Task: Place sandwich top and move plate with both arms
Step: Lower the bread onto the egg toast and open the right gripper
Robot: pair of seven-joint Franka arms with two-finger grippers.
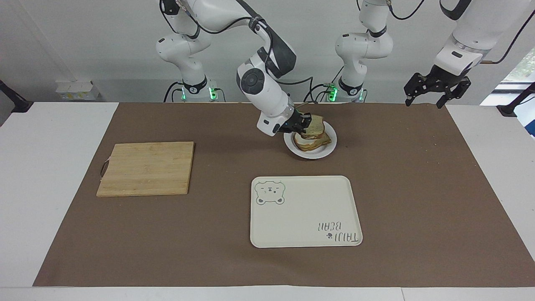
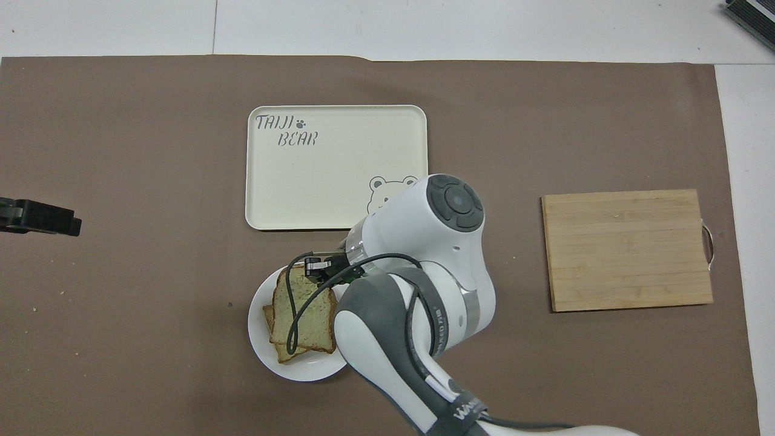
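Observation:
Next, my right gripper sets the sandwich top, now held just above the egg-topped slice, down on the lower slice on the plate [image 2: 304,297], toward the cream tray.
My right gripper [image 1: 302,122] is shut on one edge of the sandwich top [image 1: 314,123], a plain bread slice. It holds the slice just above the egg-topped slice [image 1: 312,144] on the small white plate [image 1: 322,154]. In the overhead view the sandwich top [image 2: 303,312] covers the egg; only a corner of the lower slice [image 2: 267,315] shows on the plate [image 2: 303,372]. The right gripper [image 2: 318,266] is over the plate's rim nearest the tray. I cannot tell if the two slices touch. My left gripper [image 1: 434,93] waits open, raised at the left arm's end of the table; its tip also shows in the overhead view [image 2: 37,217].
A cream tray with a bear drawing [image 1: 305,211] [image 2: 336,166] lies farther from the robots than the plate. A wooden cutting board [image 1: 146,168] [image 2: 626,249] lies toward the right arm's end. A brown mat covers the table.

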